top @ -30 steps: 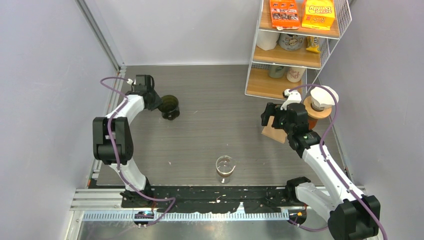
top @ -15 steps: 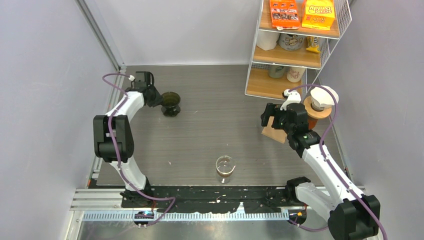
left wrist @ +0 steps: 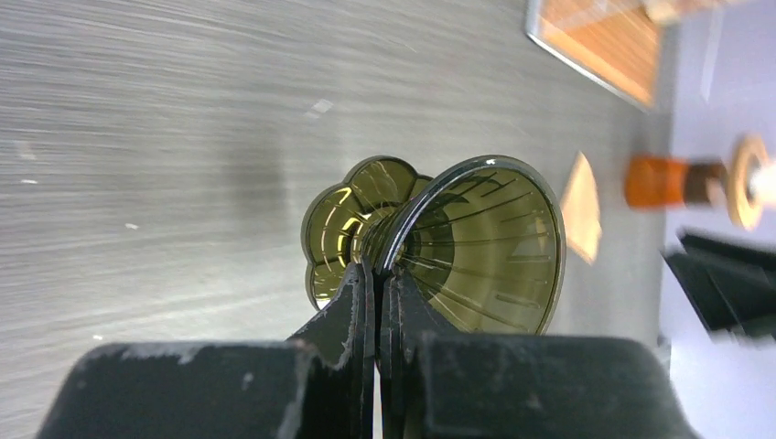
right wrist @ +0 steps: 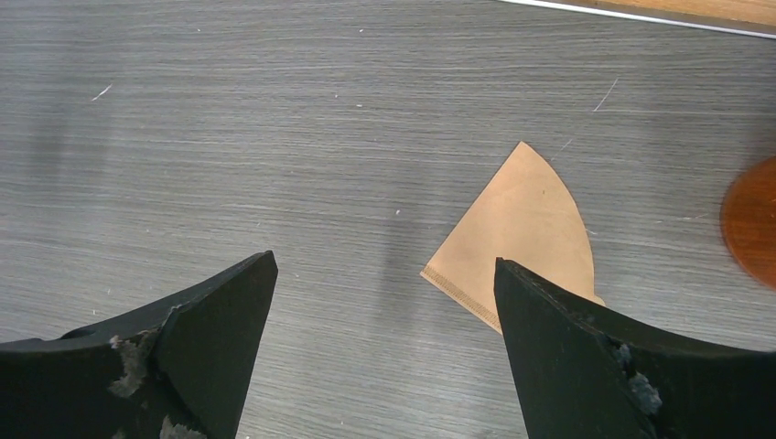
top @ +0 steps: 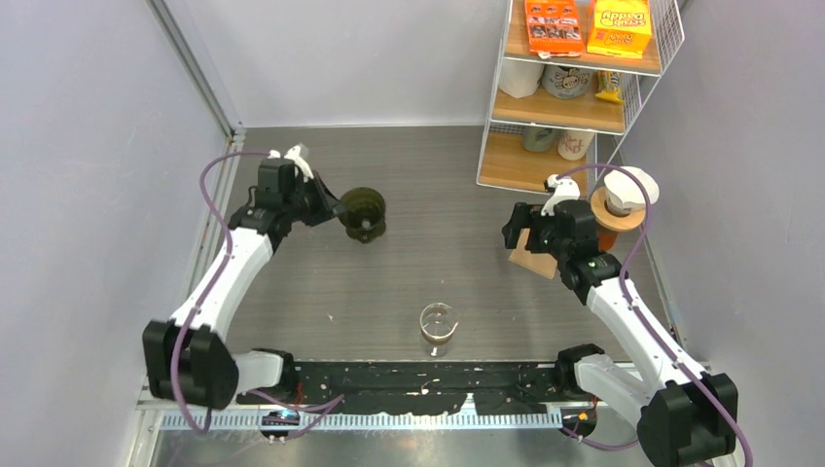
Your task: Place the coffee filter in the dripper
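Note:
Next, my left gripper releases the olive-green glass dripper on top of the glass server's opening [top: 439,313].
My left gripper [top: 336,211] is shut on the rim of the olive-green glass dripper [top: 362,212] and holds it above the table, left of centre. In the left wrist view the jaws [left wrist: 377,267] pinch the dripper's [left wrist: 476,247] wall, one finger inside the cone. The brown paper coffee filter [top: 530,258] lies flat on the table at the right, under my right gripper [top: 520,231]. In the right wrist view the filter [right wrist: 522,238] lies just ahead of the right finger, and the gripper [right wrist: 384,274] is open and empty.
A glass server [top: 438,326] stands near the front middle. A wire shelf rack [top: 569,92] with boxes and mugs is at the back right. An orange canister with a wooden lid and white filters on top [top: 619,206] stands beside the right arm.
My left gripper has carried the dripper to the right and a little forward, away from the left wall. The right arm has stayed over the filter.

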{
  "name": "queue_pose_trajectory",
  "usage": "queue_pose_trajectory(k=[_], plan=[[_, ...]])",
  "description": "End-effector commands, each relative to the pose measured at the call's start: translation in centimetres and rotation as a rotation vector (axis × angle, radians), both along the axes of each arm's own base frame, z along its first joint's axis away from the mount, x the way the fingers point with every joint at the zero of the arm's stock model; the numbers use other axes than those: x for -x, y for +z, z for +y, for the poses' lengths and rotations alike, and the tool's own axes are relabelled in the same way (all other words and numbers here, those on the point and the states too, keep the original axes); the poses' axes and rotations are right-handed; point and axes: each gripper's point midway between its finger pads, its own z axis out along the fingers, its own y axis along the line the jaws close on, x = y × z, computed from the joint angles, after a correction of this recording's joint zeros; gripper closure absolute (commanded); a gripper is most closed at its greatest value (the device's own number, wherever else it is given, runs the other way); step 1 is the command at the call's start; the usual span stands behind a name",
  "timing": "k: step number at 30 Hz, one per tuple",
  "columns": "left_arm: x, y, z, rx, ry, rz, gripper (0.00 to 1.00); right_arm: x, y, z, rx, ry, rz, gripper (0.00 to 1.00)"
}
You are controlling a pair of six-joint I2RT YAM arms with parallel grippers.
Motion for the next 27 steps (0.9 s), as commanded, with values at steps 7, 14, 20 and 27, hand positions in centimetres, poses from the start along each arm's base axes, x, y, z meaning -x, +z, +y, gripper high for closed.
queue_pose_trajectory(k=[7,14,20,27], plan=[[15.5,6.6,-10.1,0.108,-0.624,-0.167,1.00,-0.6,0.9,0.7,-0.003,0.035,-0.016,0.04],[21.3,7.1,-13.6,0.185,-0.830,-0.102,1.00,-0.5,0.7,0.8,-0.003,0.039,-0.005,0.05],[22.7,6.3,-16.1,0.141,-0.921,0.021,1.00,-0.5,0.6,1.0,-0.010,0.046,0.004,0.05],[21.9,6.2,-17.4,0.093,-0.943,0.030,1.00,-0.5,0.6,0.9,-0.007,0.047,0.005,0.05]])
